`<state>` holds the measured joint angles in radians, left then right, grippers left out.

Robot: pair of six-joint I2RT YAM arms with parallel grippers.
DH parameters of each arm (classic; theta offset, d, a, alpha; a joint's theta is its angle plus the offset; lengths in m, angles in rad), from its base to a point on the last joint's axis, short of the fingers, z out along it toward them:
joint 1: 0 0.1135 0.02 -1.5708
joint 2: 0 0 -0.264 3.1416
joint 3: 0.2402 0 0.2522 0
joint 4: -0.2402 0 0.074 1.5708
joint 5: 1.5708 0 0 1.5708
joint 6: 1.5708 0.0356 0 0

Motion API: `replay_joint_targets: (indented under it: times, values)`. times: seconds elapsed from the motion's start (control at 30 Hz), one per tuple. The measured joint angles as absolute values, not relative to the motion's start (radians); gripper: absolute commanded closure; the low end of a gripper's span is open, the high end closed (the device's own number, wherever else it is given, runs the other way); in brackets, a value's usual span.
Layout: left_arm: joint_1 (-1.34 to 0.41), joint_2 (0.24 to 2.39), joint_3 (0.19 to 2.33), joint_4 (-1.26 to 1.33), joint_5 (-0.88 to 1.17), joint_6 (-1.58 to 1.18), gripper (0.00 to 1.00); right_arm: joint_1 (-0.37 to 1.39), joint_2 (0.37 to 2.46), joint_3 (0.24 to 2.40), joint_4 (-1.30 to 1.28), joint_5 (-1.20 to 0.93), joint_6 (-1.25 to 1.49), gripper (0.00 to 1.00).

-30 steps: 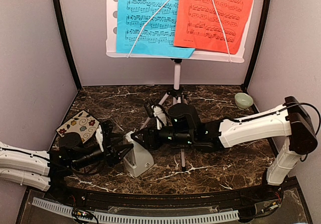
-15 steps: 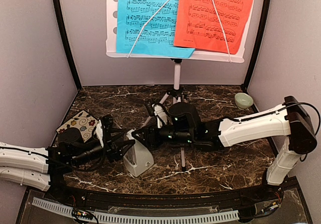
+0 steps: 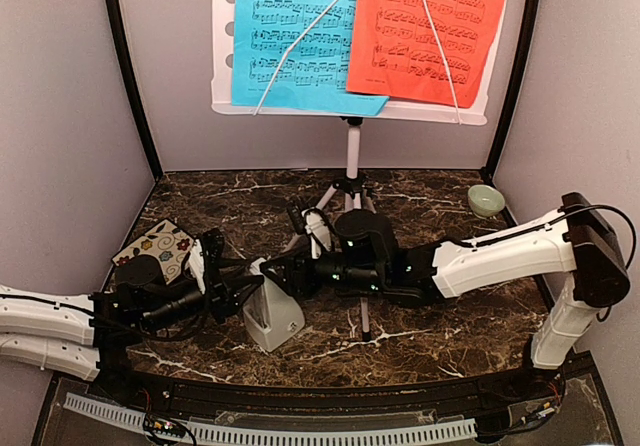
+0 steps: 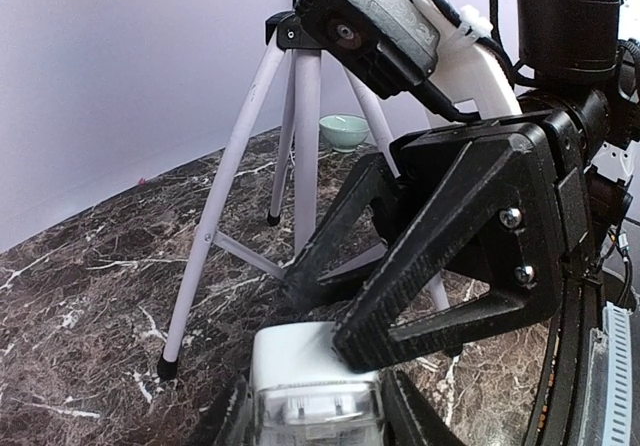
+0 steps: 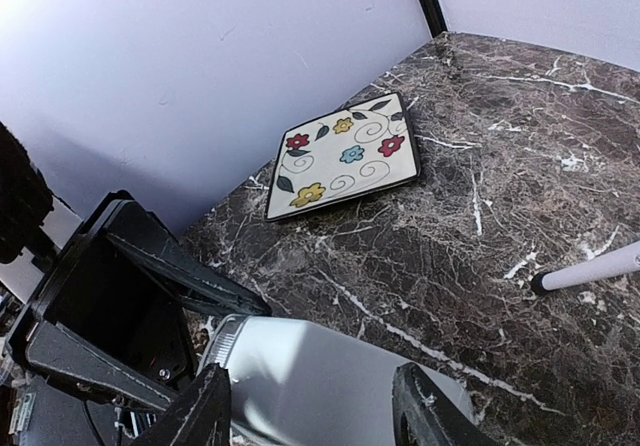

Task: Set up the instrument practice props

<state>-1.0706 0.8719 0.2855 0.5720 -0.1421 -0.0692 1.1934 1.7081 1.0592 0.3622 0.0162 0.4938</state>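
I will release the metronome's clear cover with my left gripper on the marble [image 3: 217, 286] between the floral coaster and the grey metronome.
The pale grey metronome [image 3: 272, 316] leans on the marble between both arms. My left gripper [image 3: 245, 284] reaches in from the left. In the left wrist view its fingers [image 4: 215, 421] press against both sides of the metronome's clear cover [image 4: 300, 366]. From the right comes my right gripper [image 3: 275, 274], and one of its black fingertips [image 4: 350, 351] rests on the metronome's upper face. In the right wrist view that gripper [image 5: 315, 406] straddles the grey body [image 5: 320, 376]. The white music stand [image 3: 352, 156] stands behind, carrying a blue sheet [image 3: 290, 36] and a red-orange sheet [image 3: 430, 26].
A floral coaster [image 3: 155, 249] lies at the left, just behind my left wrist. A small green bowl [image 3: 486, 200] sits at the back right. The stand's tripod legs [image 4: 300, 136] spread right behind the grippers, and one leg tip [image 5: 590, 266] is close to my right gripper. Grey walls enclose three sides.
My left gripper has moved slightly back and narrowed around the metronome. My right gripper has shifted slightly left over it, and the metronome has tipped a little left.
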Motion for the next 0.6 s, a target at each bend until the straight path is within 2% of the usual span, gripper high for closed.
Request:
replay_joint_targets:
  times: [0.27, 0.6]
  values:
    - [-1.069, 0.803, 0.244, 0.562, -0.119, -0.043, 0.85, 1.215, 1.738, 1.041, 0.447, 0.028, 0.49, 0.5]
    - [-1.062, 0.765, 0.192, 0.629, -0.096, -0.035, 0.89, 1.224, 1.756, 1.028, 0.512, 0.025, 0.49, 0.52]
